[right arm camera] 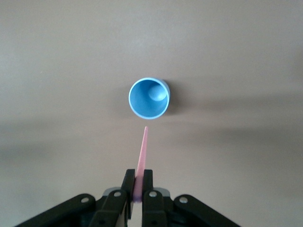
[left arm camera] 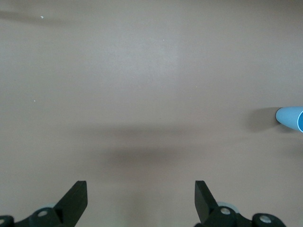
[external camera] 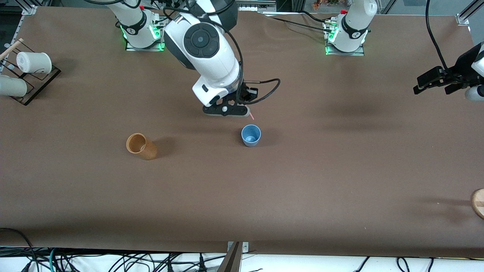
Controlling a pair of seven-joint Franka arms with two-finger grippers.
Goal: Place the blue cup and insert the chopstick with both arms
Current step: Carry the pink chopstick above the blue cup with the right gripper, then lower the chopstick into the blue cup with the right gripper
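My right gripper is going to release the pale-pink chopstick inside the blue cup (external camera: 252, 137) (right arm camera: 151, 93), leaning toward the tan-brown cup.
The blue cup (external camera: 251, 135) stands upright and empty at the middle of the table. It also shows in the right wrist view (right arm camera: 149, 98) and at the edge of the left wrist view (left arm camera: 289, 118). My right gripper (external camera: 242, 111) (right arm camera: 138, 182) is shut on the pale-pink chopstick (right arm camera: 142, 153). It hovers just beside the cup, toward the robots' bases. The chopstick's tip (external camera: 251, 116) points down at the cup's rim, a little short of it. My left gripper (external camera: 425, 84) (left arm camera: 140, 198) is open and empty, up over the left arm's end of the table.
A tan-brown cup (external camera: 141, 146) stands toward the right arm's end, level with the blue cup. A black rack (external camera: 38, 81) with white cups (external camera: 34, 62) sits at the right arm's end. A wooden disc (external camera: 478, 203) lies at the left arm's end, nearer the front camera.
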